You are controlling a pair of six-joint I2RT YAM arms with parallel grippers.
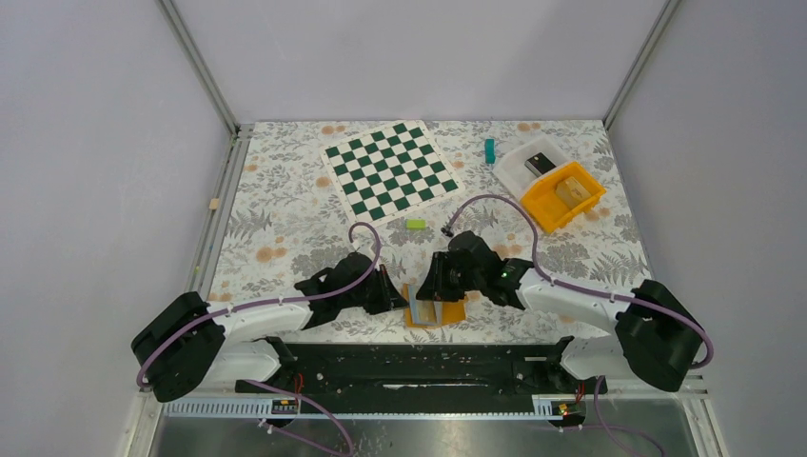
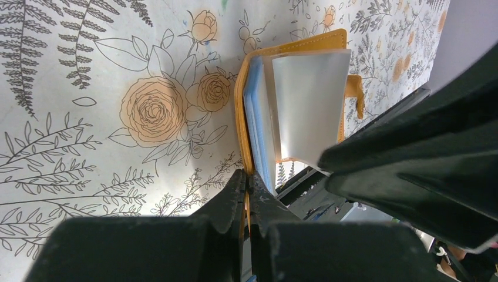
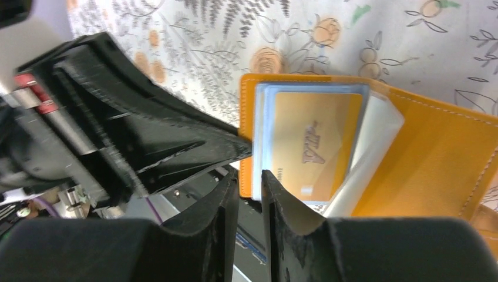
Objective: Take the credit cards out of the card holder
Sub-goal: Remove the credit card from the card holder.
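The orange cover's edge is pinched in my left gripper and the card holder is tipped up, so next I open it and take the light-blue edge (image 2: 255, 120) beside the gold-tinted card.
The orange card holder (image 1: 447, 313) lies open near the table's front edge, between both grippers. My left gripper (image 2: 246, 176) is shut on the edge of its orange cover (image 2: 293, 44). Clear plastic sleeves with light-blue edges (image 2: 258, 117) are stacked inside, beside a clear sleeve (image 2: 308, 100) that stands up. In the right wrist view the card holder (image 3: 434, 158) holds a stack of plastic sleeves, the top one showing a gold-tinted card (image 3: 311, 141). My right gripper (image 3: 251, 179) has its jaws narrowly apart, the holder's near edge and card edges at their tips.
A green-and-white chessboard (image 1: 390, 169) lies at the back centre. A small green block (image 1: 415, 225) sits just beyond the grippers. At the back right are a teal piece (image 1: 490, 150), a white tray (image 1: 528, 162) and an orange bin (image 1: 563, 195). The two arms crowd each other closely.
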